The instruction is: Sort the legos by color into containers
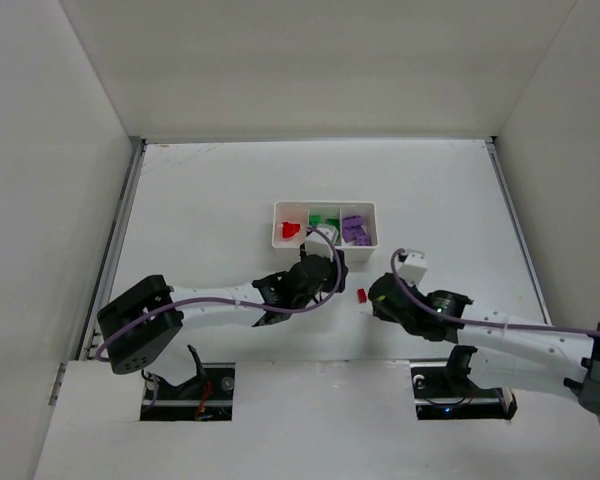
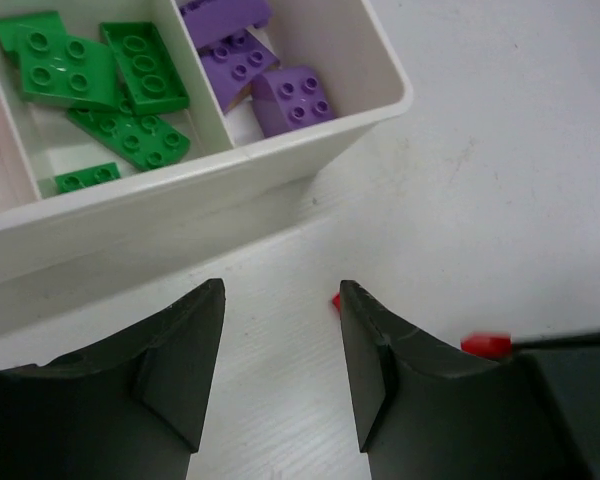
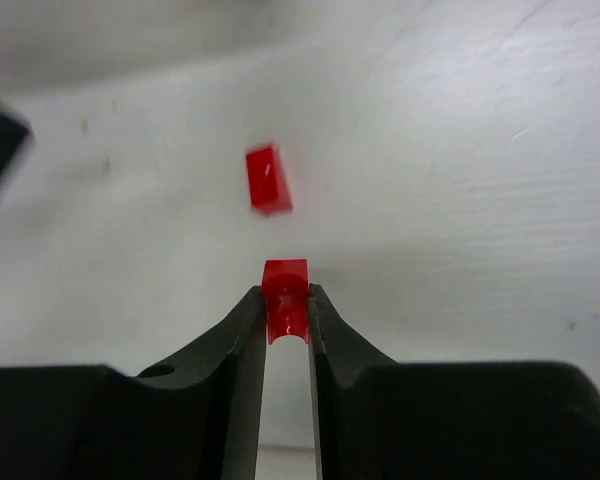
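Observation:
Next, I release the small red lego from my right gripper in the white tray, setting it between the tray's red lego and front side (image 1: 287, 242).
The white three-compartment tray (image 1: 325, 243) holds a red lego (image 1: 291, 229) on the left, green legos (image 1: 325, 219) in the middle and purple legos (image 1: 355, 230) on the right. The left wrist view shows the tray's front wall (image 2: 160, 205), green legos (image 2: 100, 90) and purple legos (image 2: 280, 90). My left gripper (image 1: 318, 262) (image 2: 281, 292) is open and empty just in front of the tray. My right gripper (image 1: 370, 299) (image 3: 286, 293) is shut on a small red lego (image 3: 286, 305) (image 1: 362, 295). A second red lego (image 3: 268, 178) lies on the table ahead of it, fully visible in the right wrist view.
White walls enclose the table on the left, back and right. The two grippers are close together, the left one just to the left of the right one's fingertips. The right gripper's dark tip (image 2: 570, 340) reaches into the left wrist view.

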Available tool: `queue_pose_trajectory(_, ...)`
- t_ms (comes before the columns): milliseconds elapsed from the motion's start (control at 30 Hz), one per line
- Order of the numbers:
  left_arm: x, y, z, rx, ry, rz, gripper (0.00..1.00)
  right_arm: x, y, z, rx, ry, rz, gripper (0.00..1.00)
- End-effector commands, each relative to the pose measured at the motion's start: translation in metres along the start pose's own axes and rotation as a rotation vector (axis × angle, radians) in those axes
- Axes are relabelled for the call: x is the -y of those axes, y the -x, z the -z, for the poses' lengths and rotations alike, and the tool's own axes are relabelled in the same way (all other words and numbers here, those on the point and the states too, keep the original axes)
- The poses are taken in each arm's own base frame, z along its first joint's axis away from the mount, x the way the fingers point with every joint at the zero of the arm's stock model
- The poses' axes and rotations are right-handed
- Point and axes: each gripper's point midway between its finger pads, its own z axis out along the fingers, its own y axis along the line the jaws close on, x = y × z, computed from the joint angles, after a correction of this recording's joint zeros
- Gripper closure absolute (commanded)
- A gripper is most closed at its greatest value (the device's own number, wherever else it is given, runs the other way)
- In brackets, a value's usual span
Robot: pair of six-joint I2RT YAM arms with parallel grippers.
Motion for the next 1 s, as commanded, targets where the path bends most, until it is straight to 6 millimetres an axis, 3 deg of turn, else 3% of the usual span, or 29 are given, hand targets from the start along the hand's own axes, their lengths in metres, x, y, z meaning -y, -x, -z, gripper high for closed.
queue_pose_trajectory(0,0.027,0.007,0.005,-0.003,-0.012,-0.006,0.53,0.022,0.044,-0.003,0.160,-0.059,-0.150,0.81)
queue_pose_trajectory(167,0.046,-0.012,0.002,-0.042,0.039,-0.040,0.53,0.037,0.088,-0.007,0.303,-0.046,-0.262,0.80)
queue_pose_trajectory(333,0.051,-0.040,-0.010,-0.099,0.141,-0.048,0.51,0.056,0.115,-0.009,0.388,-0.035,-0.344,0.80)
queue_pose_trajectory(667,0.052,-0.063,-0.022,-0.176,0.277,-0.021,0.51,0.073,0.116,-0.019,0.413,-0.005,-0.389,0.78)
queue_pose_trajectory(967,0.064,-0.081,-0.037,-0.221,0.275,-0.004,0.52,0.066,0.103,-0.028,0.383,0.049,-0.386,0.78)
